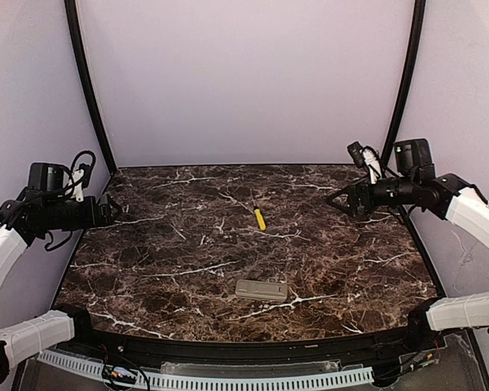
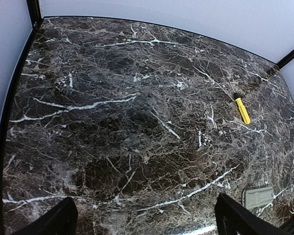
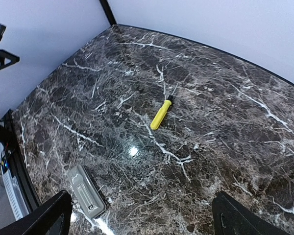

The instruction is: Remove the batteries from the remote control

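The remote control is next for my right gripper, which should close across it at its battery cover end (image 1: pixel 279 292) (image 3: pixel 92 204), the end nearer my right gripper.
The remote control (image 1: pixel 262 290) is a slim grey-beige bar lying flat near the front middle of the marble table. It also shows in the right wrist view (image 3: pixel 86 191) with its smooth cover face up, and at the lower right of the left wrist view (image 2: pixel 258 197). No batteries show. My left gripper (image 1: pixel 114 210) is open and empty, held high at the table's left edge (image 2: pixel 144 223). My right gripper (image 1: pixel 340 200) is open and empty, held high at the back right (image 3: pixel 142 220). Both are far from the remote.
A yellow-handled screwdriver (image 1: pixel 260 218) lies at the table's middle, behind the remote; it shows in the left wrist view (image 2: pixel 242 109) and the right wrist view (image 3: pixel 161 113). White walls and black corner posts close in the table.
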You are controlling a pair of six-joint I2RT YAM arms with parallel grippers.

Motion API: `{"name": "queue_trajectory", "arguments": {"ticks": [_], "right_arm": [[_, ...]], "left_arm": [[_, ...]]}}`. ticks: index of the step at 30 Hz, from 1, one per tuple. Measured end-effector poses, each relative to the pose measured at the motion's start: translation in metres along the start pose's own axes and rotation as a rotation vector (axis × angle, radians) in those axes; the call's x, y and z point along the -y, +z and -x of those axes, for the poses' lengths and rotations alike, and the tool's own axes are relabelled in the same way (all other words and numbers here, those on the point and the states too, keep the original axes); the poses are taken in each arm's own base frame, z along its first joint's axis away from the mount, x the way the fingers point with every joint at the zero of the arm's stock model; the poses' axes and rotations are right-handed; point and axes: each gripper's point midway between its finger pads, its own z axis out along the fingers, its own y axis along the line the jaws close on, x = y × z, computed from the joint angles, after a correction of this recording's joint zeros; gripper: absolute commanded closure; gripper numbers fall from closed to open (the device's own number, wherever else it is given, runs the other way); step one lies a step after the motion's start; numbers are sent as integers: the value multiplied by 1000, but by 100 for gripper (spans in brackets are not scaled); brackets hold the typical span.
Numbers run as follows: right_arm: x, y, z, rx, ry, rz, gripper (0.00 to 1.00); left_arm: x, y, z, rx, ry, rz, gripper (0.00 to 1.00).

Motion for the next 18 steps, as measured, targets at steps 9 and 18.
{"name": "queue_trajectory", "arguments": {"ticks": [9,18], "right_arm": [[-62,55,-53,-192,-245,172,1],[-104,101,-117,-395,-439,269,1]], "left_arm": [[13,15,-26,-63,-12,-94,1],[26,16,-23,-51,21,-139,2]]}}
